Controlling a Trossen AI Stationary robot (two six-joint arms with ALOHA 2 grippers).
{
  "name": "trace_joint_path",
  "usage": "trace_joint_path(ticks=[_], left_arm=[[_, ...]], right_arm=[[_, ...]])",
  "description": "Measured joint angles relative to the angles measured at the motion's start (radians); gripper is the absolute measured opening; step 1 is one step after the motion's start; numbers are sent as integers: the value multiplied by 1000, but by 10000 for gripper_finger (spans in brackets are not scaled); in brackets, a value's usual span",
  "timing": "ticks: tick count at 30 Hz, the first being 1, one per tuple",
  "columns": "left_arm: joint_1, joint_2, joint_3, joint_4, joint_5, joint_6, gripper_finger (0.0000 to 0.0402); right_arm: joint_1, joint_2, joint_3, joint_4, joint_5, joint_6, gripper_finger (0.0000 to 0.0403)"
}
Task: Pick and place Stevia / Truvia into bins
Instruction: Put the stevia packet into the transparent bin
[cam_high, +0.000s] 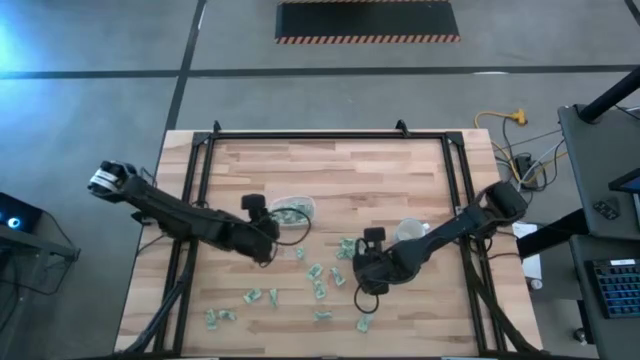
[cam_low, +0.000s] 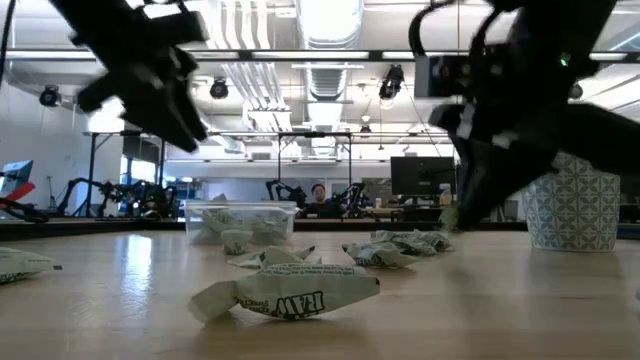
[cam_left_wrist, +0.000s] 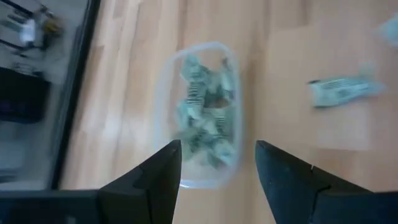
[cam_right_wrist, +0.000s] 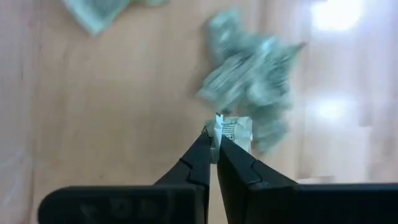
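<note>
Next, my right gripper releases the packet on top of the other packets inside the clear rounded tub (cam_high: 298, 212).
Several pale green and white Stevia packets (cam_high: 318, 272) lie scattered on the wooden table (cam_high: 330, 165). The clear rounded tub (cam_left_wrist: 202, 112) stands on the table and holds several packets. My left gripper (cam_left_wrist: 217, 146) hangs open above the tub's near end with nothing between its fingers. It also shows beside the tub (cam_high: 292, 210) as my left gripper (cam_high: 270, 235). The round patterned cup (cam_high: 410, 232) stands right of centre. My right gripper (cam_right_wrist: 213, 134) is shut on one packet (cam_right_wrist: 235, 130), close to a small heap of packets (cam_right_wrist: 249, 62). My right gripper pinches the packet by one end edge (cam_right_wrist: 218, 124) between its two fingertips. The fingers slant down from the table's right side. The packet's rest sticks out beyond the tips; whether it is clear of the table, I cannot tell.
A black metal frame (cam_high: 205, 170) runs along the table's left, far and right edges. One packet (cam_low: 285, 290) lies close to the near edge, with others toward the near left (cam_high: 218, 316). The far third of the table is bare wood.
</note>
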Motion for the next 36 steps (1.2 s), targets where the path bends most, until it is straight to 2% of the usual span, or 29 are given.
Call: trace_joint_path(ticks=[4,7,12,16,24,29,36], left_arm=[[-77,-80,-6,-74,90,-130,188],[-145,-114,-22,-93,149,-208,188],[-252,-127,-54,-92,176,-329,188],[-322,-108,-61,-90,176,-427,188],[-434,-51,-61,-12,179,-532,188],[-474,-28,-61,68,180,-537,188],[-498,7,-61,145,181,-539,188]], right_arm=[[0,-53,11,22,96,-42,11],[-6,-87,11,130,157,-148,11],[-53,-100,5,389,151,-386,11],[-113,-99,4,530,137,-518,11],[-307,-94,-16,704,-108,-570,11],[-439,-49,-17,776,-268,-554,11],[-556,42,6,800,-435,-489,11]])
